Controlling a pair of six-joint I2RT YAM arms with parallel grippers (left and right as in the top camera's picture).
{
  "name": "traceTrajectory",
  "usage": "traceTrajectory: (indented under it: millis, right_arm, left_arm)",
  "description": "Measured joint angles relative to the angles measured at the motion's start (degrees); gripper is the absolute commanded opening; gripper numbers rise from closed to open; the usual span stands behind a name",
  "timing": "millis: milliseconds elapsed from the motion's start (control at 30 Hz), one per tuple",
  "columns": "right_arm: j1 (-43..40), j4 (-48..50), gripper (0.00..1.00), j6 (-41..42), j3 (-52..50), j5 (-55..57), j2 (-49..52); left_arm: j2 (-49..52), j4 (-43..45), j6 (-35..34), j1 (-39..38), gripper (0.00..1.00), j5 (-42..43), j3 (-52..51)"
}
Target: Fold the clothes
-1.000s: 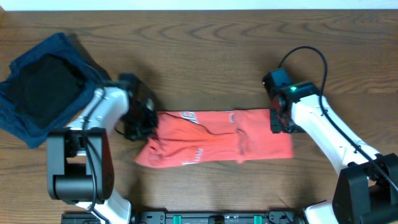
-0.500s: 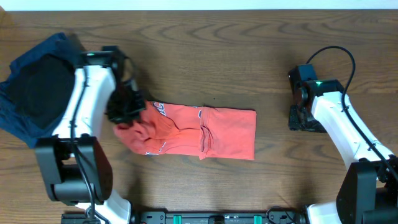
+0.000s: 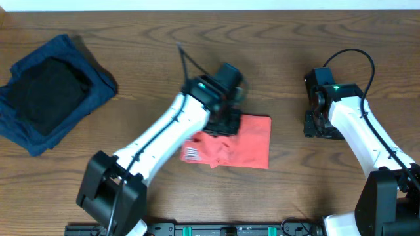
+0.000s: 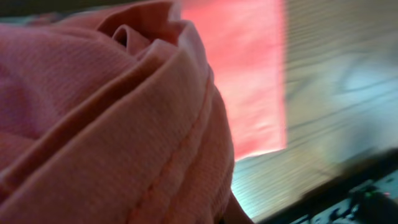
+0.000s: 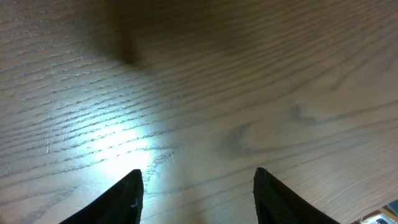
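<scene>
My left gripper needs to release the bunched fold, now held over the shirt's upper part, on the T-shirt's flat plain edge (image 3: 265,150) (image 4: 275,93), the edge that faces my right gripper.
The coral-red T-shirt (image 3: 248,141) lies folded over itself at the table's middle, with white lettering (image 3: 192,154) showing at its lower left corner. My left gripper (image 3: 226,122) is shut on a bunched fold of the T-shirt (image 4: 112,124) and holds it over the shirt's upper left part. The fabric fills the left wrist view and hides the fingers. My right gripper (image 3: 314,124) is open and empty over bare wood (image 5: 199,186), to the right of the shirt and apart from it.
A folded navy-blue garment (image 3: 92,85) with a black garment (image 3: 46,95) on top lies at the far left. The table's front edge with a black rail (image 3: 223,229) runs along the bottom.
My left gripper has carried the shirt's left end rightward across the shirt, doubling it over. The shirt now looks about half as long. The right arm has stayed still since half a second ago.
</scene>
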Motion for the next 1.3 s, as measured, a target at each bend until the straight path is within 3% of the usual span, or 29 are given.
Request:
traceTrajectory:
  millis: [233,633,867,1100,1300]
  right_arm:
    - [0.0,-0.2,0.56,0.0,0.0,-0.3,0.0]
    - [0.0,-0.3,0.56,-1.4,0.0,-2.3,0.0]
    - [0.0,1.0,0.53,-6.7,0.0,-8.5,0.0]
    - [0.0,2.2,0.54,-10.1,0.0,-14.4,0.0]
    - [0.0,2.2,0.53,-10.6,0.0,-15.5,0.0]
  left_arm:
    - [0.8,6.1,-1.7,-6.5,0.11,-0.1,0.0]
    - [3.1,8.0,-1.7,-7.2,0.09,-0.1,0.0]
    - [2.2,3.5,-0.5,-3.3,0.09,-1.1,0.0]
    - [-5.2,1.0,0.8,3.8,0.09,-2.3,0.0]
    - [-9.0,0.4,1.4,3.3,0.09,-2.7,0.8]
